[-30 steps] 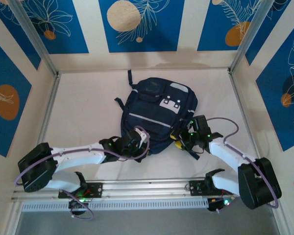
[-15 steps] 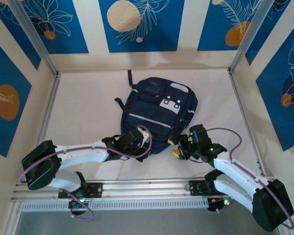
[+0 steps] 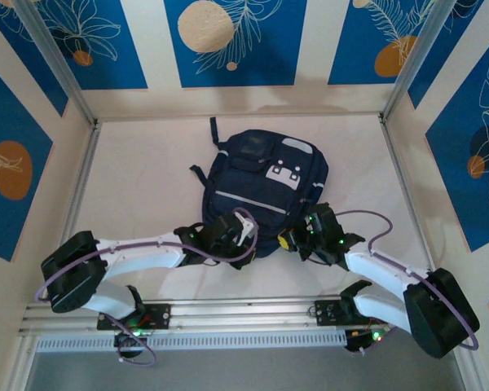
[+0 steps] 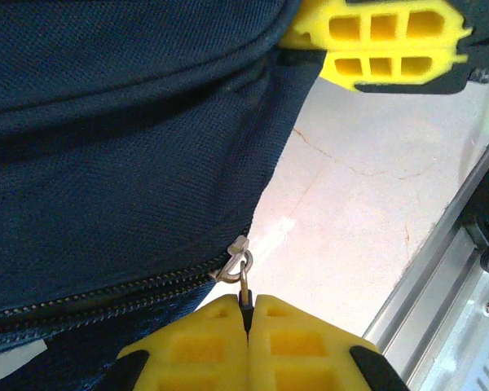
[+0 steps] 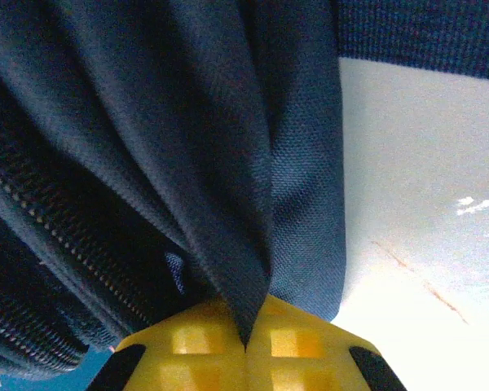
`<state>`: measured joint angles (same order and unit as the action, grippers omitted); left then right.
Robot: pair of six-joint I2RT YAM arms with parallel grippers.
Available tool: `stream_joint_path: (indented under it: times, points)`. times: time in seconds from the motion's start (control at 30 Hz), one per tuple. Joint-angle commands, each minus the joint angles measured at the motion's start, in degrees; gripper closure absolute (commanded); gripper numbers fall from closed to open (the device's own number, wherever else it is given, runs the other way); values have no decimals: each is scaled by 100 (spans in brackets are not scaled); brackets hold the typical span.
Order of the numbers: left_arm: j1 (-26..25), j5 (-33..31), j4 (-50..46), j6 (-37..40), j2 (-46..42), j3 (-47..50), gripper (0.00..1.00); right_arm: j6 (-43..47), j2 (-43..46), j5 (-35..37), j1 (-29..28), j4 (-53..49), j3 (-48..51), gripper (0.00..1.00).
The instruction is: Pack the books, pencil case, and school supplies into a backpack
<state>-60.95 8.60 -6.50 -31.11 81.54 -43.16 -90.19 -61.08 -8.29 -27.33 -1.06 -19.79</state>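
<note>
The robot's right gripper is pinching a thin slack fold of the backpack, so it should open and take a fuller fold (image 5: 216, 248) before the left gripper pulls the zipper pull.
The dark navy backpack (image 3: 263, 183) lies flat in the middle of the table, its near edge between both arms. My left gripper (image 4: 248, 305) is shut on the metal zipper pull (image 4: 243, 273) at the end of the backpack's zip (image 4: 106, 293); in the top view it sits at the bag's near left corner (image 3: 243, 232). My right gripper (image 5: 246, 338) is shut on a fold of the backpack's navy fabric (image 5: 253, 244), at the bag's near right corner (image 3: 289, 240). Its yellow fingers (image 4: 383, 49) show at the top of the left wrist view. The books, pencil case and school supplies are out of view.
An aluminium rail (image 3: 244, 309) runs along the near table edge, under both arm bases. Blue-and-cream patterned walls (image 3: 228, 41) enclose the table on three sides. Bare cream tabletop (image 3: 138, 179) lies to the left of the backpack and to its right (image 3: 367, 171).
The right gripper stayed at the bag's near right corner and shut on its fabric. The left gripper stayed shut at the zipper and crept slightly right.
</note>
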Motion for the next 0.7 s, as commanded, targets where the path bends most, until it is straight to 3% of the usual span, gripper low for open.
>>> stream_joint_path:
  times: [0.0,0.23,0.47,0.6,0.67]
  points:
    - [-216,621,141,158,29,-307,100,332,14,-85,290,-78,-250,100]
    - [-226,638,75,213,111,-515,100,1135,-111,-560,1165,-479,-620,100]
    - [-221,606,187,54,466,-850,100,1881,-181,-790,1354,-1172,-1135,100]
    - [-225,795,237,-22,819,-1158,100,1974,215,-629,1270,-1981,-1258,62]
    - [-226,852,270,-35,948,-1271,100,1825,508,-538,1151,-2279,-1181,55]
